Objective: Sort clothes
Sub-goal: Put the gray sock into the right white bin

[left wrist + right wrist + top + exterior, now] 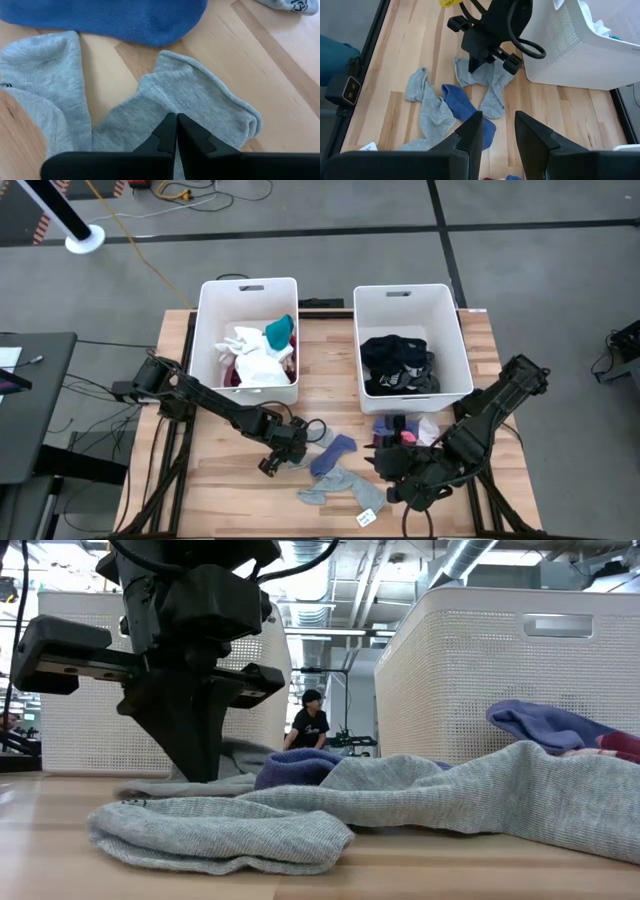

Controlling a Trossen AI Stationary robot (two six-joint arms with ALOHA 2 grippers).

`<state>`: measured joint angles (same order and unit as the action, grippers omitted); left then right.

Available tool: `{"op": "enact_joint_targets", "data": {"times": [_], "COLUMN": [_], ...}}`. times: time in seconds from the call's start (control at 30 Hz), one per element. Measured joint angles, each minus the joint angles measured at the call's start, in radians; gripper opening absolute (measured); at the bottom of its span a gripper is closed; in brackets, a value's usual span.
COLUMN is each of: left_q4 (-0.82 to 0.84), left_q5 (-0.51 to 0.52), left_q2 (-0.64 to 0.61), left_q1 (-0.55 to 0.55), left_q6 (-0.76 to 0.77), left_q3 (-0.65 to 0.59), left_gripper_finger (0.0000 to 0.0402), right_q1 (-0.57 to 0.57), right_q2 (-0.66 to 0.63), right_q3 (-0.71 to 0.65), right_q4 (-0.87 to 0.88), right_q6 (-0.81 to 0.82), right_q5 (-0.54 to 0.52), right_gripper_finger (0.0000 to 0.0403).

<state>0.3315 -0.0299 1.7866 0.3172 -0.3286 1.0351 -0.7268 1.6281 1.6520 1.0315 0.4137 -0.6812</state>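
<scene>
Next, I open my left gripper's closed fingers, which rest on top of the flat grey sock, and pinch up a fold [202, 102] near the cuff.
My left gripper [283, 457] stands low over the table in front of the left bin, shut on a grey sock [200, 100] that lies flat on the wood. A blue sock [335, 450] lies beside it, and another grey sock [335, 485] lies nearer the front edge. My right gripper [497, 130] hangs open well above the table at the front right, with nothing between its fingers. Pink, purple-blue and white clothes [405, 430] lie heaped in front of the right bin. My left gripper has its two fingertips [167, 127] closed together on the grey sock [172, 107], near its open cuff end. The fingers come slanting down from the table's left side. The sock still lies on the table, slack; how many layers are pinched is hidden by the fingers.
Two white perforated bins stand at the back: the left bin [210, 330] holds white, teal and maroon clothes, the right bin [455, 340] dark ones. A paper tag [366, 518] lies near the front edge. Bare wood lies at the front left [210, 480].
</scene>
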Motion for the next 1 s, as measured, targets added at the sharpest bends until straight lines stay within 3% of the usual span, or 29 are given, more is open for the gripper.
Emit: {"op": "enact_joint_targets", "data": {"times": [0.23, 0.37, 0.5, 0.8, 1.0], "left_q4": [0.0, 0.005, 0.009, 0.012, 0.016], "left_q5": [0.009, 0.01, 0.011, 0.017, 0.019], "left_q2": [-0.003, -0.016, -0.035, -0.036, -0.023], "left_q1": [0.0, 0.002, 0.011, -0.005, -0.031], "left_q6": [-0.001, 0.016, 0.02, 0.062, 0.087], "left_q3": [0.0, 0.002, 0.002, -0.005, -0.006], "left_gripper_finger": [0.0001, 0.0017, 0.0065, 0.0228, 0.0259], "right_q1": [-0.007, -0.013, -0.012, -0.012, -0.012], "right_q2": [0.009, 0.009, 0.009, 0.009, 0.009], "right_q3": [0.0, 0.0, 0.0, 0.0, 0.0], "right_q4": [-0.013, -0.016, -0.016, -0.015, -0.015], "right_q6": [0.0, -0.004, -0.004, -0.005, -0.006], "right_q5": [0.0, 0.001, 0.0, 0.0, 0.0], "right_gripper_finger": [0.0127, 0.0127, 0.0127, 0.0127, 0.0127]}}
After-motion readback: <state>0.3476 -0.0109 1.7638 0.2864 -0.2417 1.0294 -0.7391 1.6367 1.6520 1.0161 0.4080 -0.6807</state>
